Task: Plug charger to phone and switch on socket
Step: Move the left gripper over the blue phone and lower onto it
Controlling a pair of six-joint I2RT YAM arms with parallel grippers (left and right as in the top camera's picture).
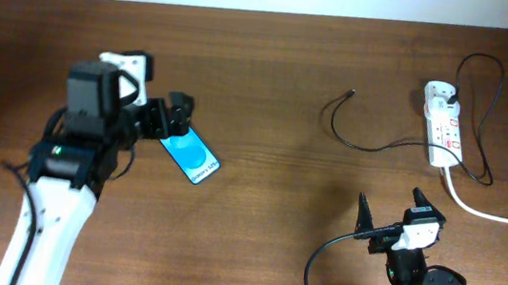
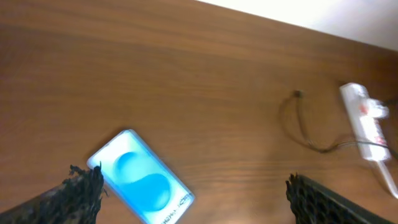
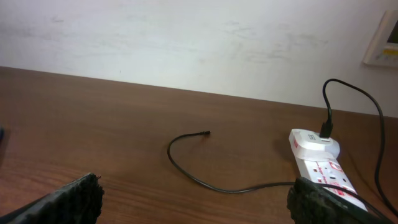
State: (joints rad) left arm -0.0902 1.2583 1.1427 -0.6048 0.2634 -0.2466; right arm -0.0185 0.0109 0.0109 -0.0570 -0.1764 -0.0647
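Observation:
The robot's left gripper needs to next come down over the phone and close on its long sides [image 1: 186, 147] [image 2: 143, 182], around the middle of the screen.
The phone [image 1: 192, 157] lies flat at the table's left-centre, blue screen up, and also shows in the left wrist view [image 2: 142, 179]. My left gripper [image 1: 173, 114] is open high above its far end, with nothing between the fingers. The charger cable [image 1: 361, 141] curves across the table to a free tip [image 1: 351, 92], its other end on a white adapter [image 1: 439, 90] in the socket [image 1: 444, 126]. The cable [image 3: 205, 180], the socket [image 3: 323, 165] and the adapter [image 3: 314, 139] show in the right wrist view. My right gripper [image 1: 392, 208] is open and empty near the front edge.
The socket's thick white cord [image 1: 490, 214] runs off to the right edge. The black cable [image 1: 489, 102] loops behind the socket. A pale wall [image 3: 186, 43] stands behind the table's far edge.

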